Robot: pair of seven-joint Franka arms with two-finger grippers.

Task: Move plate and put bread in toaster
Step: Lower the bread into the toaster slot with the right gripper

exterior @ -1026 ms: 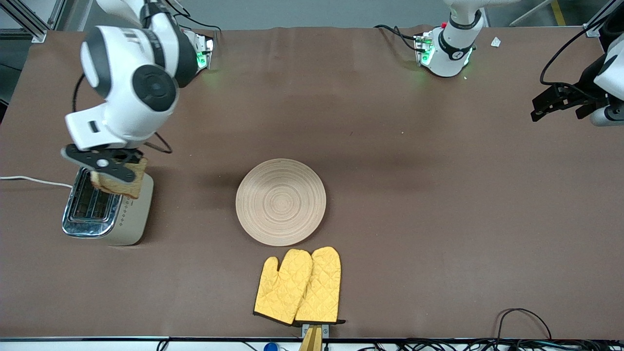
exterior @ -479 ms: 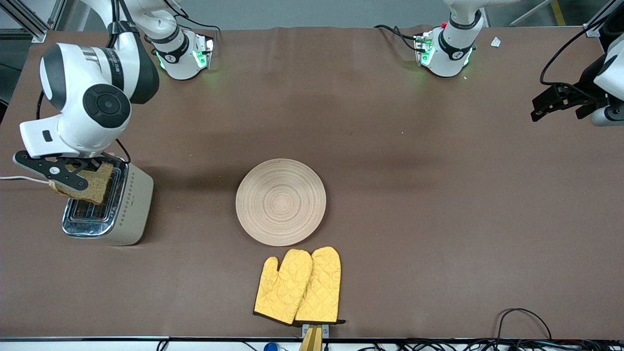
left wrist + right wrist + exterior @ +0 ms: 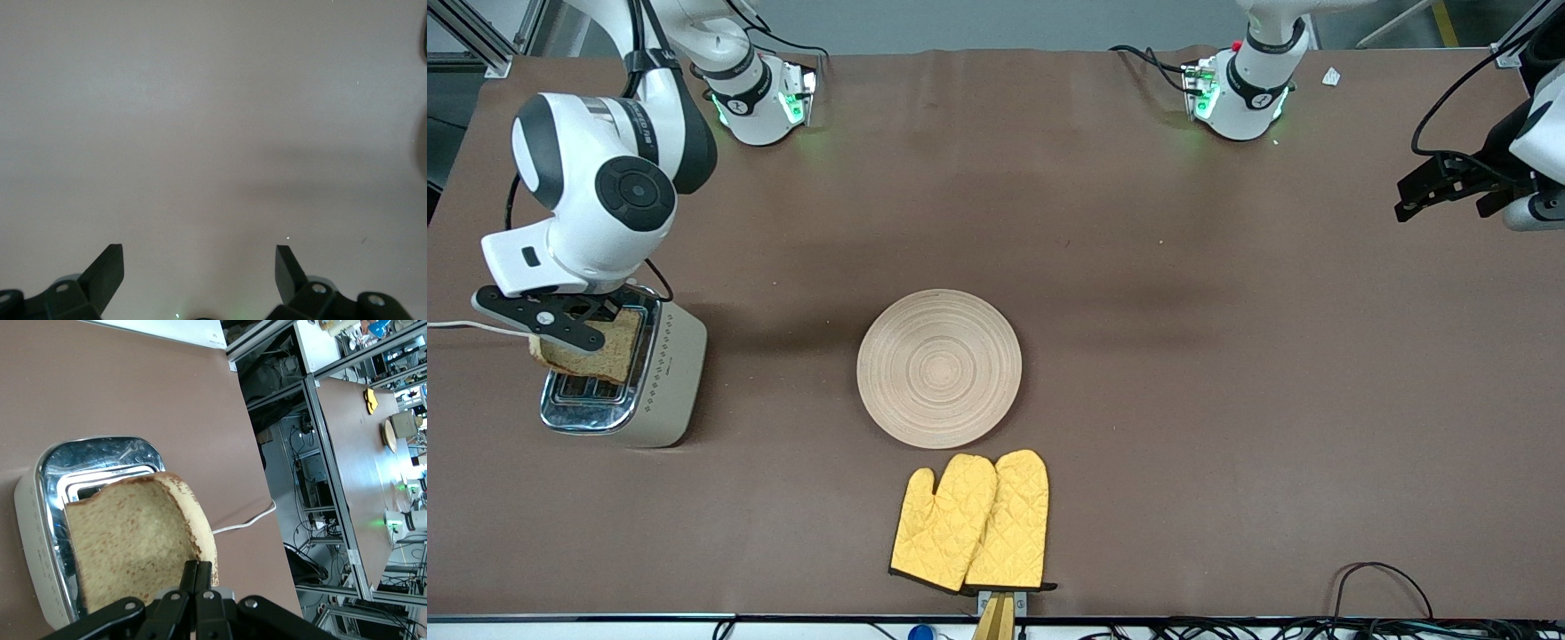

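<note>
Next, my right gripper lets go of the bread slice in the toaster's slot nearer the wooden plate [image 3: 607, 357] [image 3: 103, 543].
The cream toaster [image 3: 660, 382] with a chrome top stands at the right arm's end of the table, its white cord [image 3: 471, 327] trailing off the edge. My right gripper [image 3: 547, 322] is shut on the brown bread slice [image 3: 596, 351] and holds it tilted just over the toaster's slots. In the right wrist view the bread [image 3: 130, 543] covers most of the chrome top [image 3: 100, 457], pinched at its crust by my right gripper [image 3: 197, 570]. The wooden plate [image 3: 939, 367] lies flat at the table's middle. My left gripper [image 3: 1423, 191] is open and empty, raised over the left arm's end of the table; the left wrist view shows its fingertips [image 3: 110, 263] spread over bare table.
A pair of yellow oven mitts [image 3: 971, 522] lies nearer to the front camera than the plate, close to the table's edge. Cables [image 3: 1378, 578] lie along that edge. The arm bases [image 3: 1240, 89] stand at the table's far edge.
My right gripper carried the bread from over the toaster's plate-side edge across toward the cord side, then came back a little and lowered it closer to the slots. The left arm has not moved.
</note>
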